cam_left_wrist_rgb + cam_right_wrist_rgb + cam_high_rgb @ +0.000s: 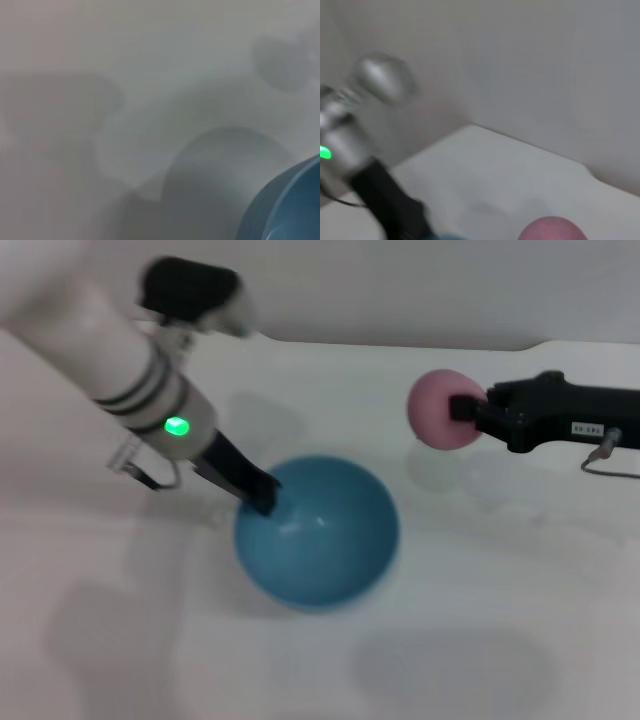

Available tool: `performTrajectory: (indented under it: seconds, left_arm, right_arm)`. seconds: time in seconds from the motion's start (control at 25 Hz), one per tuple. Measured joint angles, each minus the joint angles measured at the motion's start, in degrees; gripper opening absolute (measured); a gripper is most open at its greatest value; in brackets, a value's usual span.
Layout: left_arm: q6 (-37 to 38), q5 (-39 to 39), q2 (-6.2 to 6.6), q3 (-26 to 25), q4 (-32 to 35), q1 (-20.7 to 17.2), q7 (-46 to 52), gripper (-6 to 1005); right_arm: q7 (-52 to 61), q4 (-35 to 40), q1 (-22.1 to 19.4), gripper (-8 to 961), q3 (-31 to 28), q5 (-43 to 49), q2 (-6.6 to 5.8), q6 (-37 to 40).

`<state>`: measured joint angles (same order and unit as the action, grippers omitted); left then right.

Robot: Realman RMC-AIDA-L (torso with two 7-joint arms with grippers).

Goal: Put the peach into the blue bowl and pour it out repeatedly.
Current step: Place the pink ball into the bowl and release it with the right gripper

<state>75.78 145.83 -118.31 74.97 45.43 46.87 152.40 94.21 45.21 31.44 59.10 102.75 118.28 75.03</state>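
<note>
Next, the left gripper releases the blue bowl, now upright near the table's middle, on the white table, a little nearer my right gripper's side (400, 562).
The blue bowl (318, 532) stands upright near the middle of the white table, and its inside looks bare. My left gripper (262, 496) reaches down from the upper left and is shut on the bowl's left rim. The left wrist view catches only a slice of the bowl (285, 207). The pink ball (443, 409) hangs in the air, up and to the right of the bowl, with my right gripper (466, 410) shut on its right side. The ball (552, 229) shows at one edge of the right wrist view, with my left arm (380, 195) beyond it.
The white table (480, 640) spreads around the bowl, with shadows of the arms and the bowl on it. A pale wall (400, 290) rises behind the table's far edge.
</note>
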Motion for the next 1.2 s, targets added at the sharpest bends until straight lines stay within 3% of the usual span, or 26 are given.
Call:
performTrajectory:
  seconds: [0.2,0.44,0.64,0.84,1.08,1.2]
  left_arm:
    - [-2.84,-5.1,-0.17,9.32,-4.51,4.51,2.19,-1]
    - [-3.88,-5.77,0.02,9.24,-4.52,5.07,2.77,-1]
    - [-4.76,-5.49,0.32,8.64,-4.46,5.19,3.77,0]
    - [-4.2,-5.34,0.34,8.53,-4.19,5.66,3.81,0]
    - [-4.05,-5.3,0.37,8.82,-4.1,6.2,3.81,2]
    - [-4.27,-5.35,0.36,8.96,-4.31,6.21,3.79,6]
  right_arm:
    - [-0.18,2.96,2.01,93,3.58,0.25,0.34,6.39]
    - [0.1,3.0,2.5,49,8.35,1.42,0.41,7.11]
    - [2.56,2.32,3.05,213,9.55,6.14,0.46,7.35]
    - [4.21,2.07,2.63,223,9.42,6.91,0.5,6.25]
    - [5.79,2.35,2.49,402,9.03,6.17,0.55,3.89]
    - [6.24,2.58,2.47,445,8.77,5.94,0.55,3.32]
